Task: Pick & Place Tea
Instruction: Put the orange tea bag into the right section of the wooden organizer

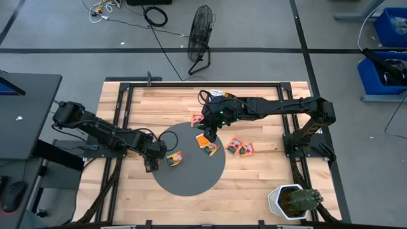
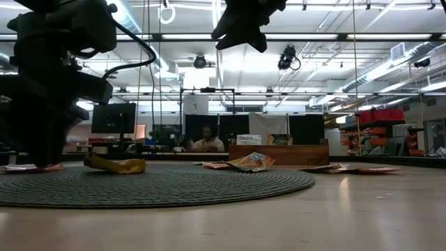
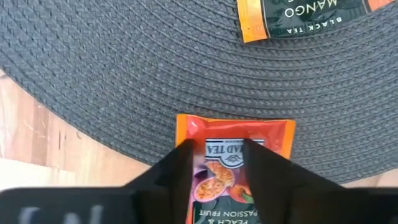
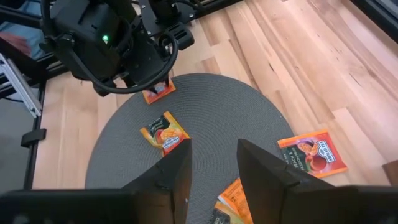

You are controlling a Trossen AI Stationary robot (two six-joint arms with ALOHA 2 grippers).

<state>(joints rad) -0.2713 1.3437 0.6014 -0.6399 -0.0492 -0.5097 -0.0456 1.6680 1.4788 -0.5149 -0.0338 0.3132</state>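
The side of the flat peach packet sticks out past the fingers of my left gripper, so next I open wider and pinch the packet's top part [image 3: 221, 148] into a fold.
The tea is small flat packets, mostly orange, on and around a grey woven disc [image 1: 191, 175]. My left gripper [image 3: 217, 155] points down at the disc's left edge [image 1: 151, 163], its fingers part-way apart over an orange peach packet [image 3: 231, 132]. A mango packet [image 1: 174, 159] lies flat on the disc close by. My right gripper [image 1: 210, 130] hangs open high above the disc's far right part, with nothing between its fingers [image 4: 214, 155]. Under it, further packets [image 1: 207, 145] lie on the disc. My left gripper comes at the peach packet from above, one fingertip [image 3: 181, 163] over each side part of its top face [image 3: 224, 163]. The packet lies flat on the disc's edge, not lifted. Whether the tips press on it or stand just above it, I cannot tell.
One packet [image 1: 198, 119] lies on the wood just beyond the disc, two more [image 1: 241, 148] to its right. A white pot with a cactus [image 1: 294, 200] stands at the near right corner. A person [image 2: 207, 141] sits in the room beyond the table.
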